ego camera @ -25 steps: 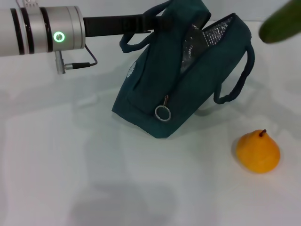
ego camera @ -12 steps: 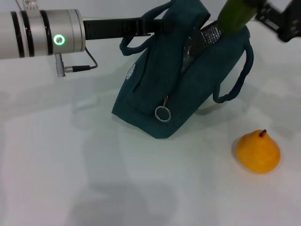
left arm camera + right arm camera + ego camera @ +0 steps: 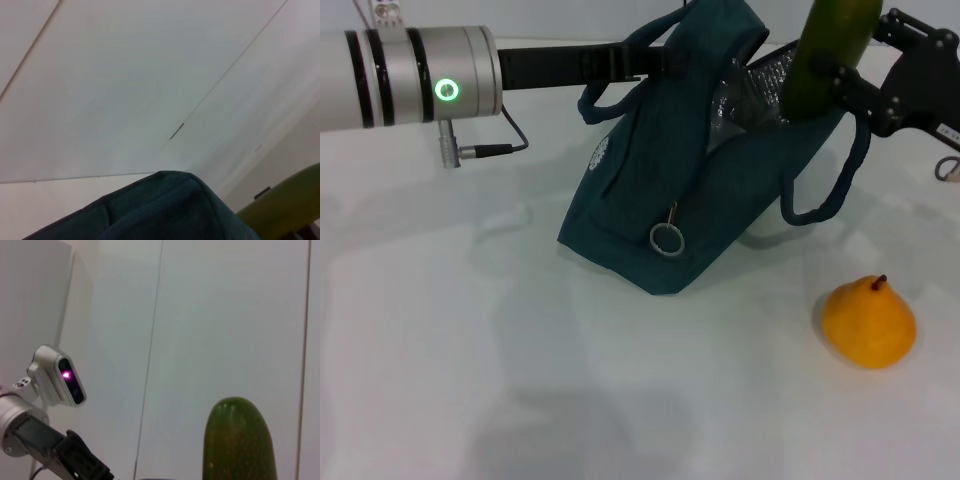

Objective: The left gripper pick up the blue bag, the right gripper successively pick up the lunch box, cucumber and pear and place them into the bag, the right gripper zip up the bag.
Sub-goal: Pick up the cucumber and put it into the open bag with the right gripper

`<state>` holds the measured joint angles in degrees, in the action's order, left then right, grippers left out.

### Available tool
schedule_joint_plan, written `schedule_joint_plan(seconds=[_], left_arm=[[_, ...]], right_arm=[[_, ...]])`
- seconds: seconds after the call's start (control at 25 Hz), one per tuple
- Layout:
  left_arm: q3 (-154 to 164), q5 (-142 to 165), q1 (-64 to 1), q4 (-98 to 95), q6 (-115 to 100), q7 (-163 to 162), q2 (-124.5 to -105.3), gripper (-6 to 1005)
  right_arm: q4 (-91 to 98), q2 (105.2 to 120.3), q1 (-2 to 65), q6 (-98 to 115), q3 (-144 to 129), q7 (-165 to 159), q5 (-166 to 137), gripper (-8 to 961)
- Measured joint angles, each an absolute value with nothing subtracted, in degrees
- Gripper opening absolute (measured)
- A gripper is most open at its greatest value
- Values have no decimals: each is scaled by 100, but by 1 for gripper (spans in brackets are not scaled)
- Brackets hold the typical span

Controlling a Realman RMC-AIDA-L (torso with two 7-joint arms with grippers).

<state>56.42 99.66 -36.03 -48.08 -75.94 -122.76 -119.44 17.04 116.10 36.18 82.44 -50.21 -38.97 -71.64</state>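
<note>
Next, my right gripper lets go of the cucumber just inside the open foil-lined opening of the blue bag (image 3: 777, 135).
The blue bag (image 3: 670, 200) leans on the white table with its foil-lined mouth (image 3: 760, 85) open toward the upper right. My left gripper (image 3: 662, 55) reaches in from the left and is shut on the bag's handle, holding the top up. My right gripper (image 3: 840, 78) is shut on the dark green cucumber (image 3: 825, 50), which stands nearly upright with its lower end in the bag's mouth. The cucumber's tip (image 3: 239, 440) also shows at the bottom of the right wrist view, and the left wrist view shows the bag (image 3: 165, 210) beside the cucumber (image 3: 287, 202). The orange-yellow pear (image 3: 868, 322) lies on the table at the front right. The lunch box is the foil-lined bag.
The zipper's metal ring pull (image 3: 666, 239) hangs on the bag's near side. A loose handle loop (image 3: 820, 175) droops off the bag's right side. The left arm's grey wrist with a green light (image 3: 445, 88) spans the upper left. A cable loop (image 3: 948, 168) shows at the right edge.
The cucumber came in from the upper right to over the bag, turned upright, and its lower end now sits in the bag's mouth. The right gripper has come into view. Bag and pear stayed put.
</note>
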Motion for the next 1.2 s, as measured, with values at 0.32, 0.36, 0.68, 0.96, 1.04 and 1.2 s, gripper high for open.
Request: schedule_joint_plan(seconds=[0.32,0.36,0.68,0.96,1.04,1.2], left_arm=[[5642,9965,-3604,-4807,-7594,-12273,-11937,65],[5642,9964,-3604,-4807,-7594,-12272,-11936,65],[5638,9960,-3603,-4807,-7594,-12269,-11941,66],[5627,9957,-3578,-4799,-7594,-12270,-11945,65],[5626,9957,-3567,-4799,-7595,-12270,-11944,64],[5625,9957,-3552,-4798,-7599,-12270,-11938,65]], right_arm=[[992,11617,3852,7903,-5043,-3243,-7081,546],[925,11618,3887,7862,-5044,-3235,-7083,546],[808,11616,4071,7341,-5156,-4096,-7096,546],[1348,11563,4008,6900,-6245,-5596,-7130,546],[1631,11540,3929,6863,-6643,-6048,-7148,546],[2195,11454,3766,6830,-7229,-6970,-7305,546]])
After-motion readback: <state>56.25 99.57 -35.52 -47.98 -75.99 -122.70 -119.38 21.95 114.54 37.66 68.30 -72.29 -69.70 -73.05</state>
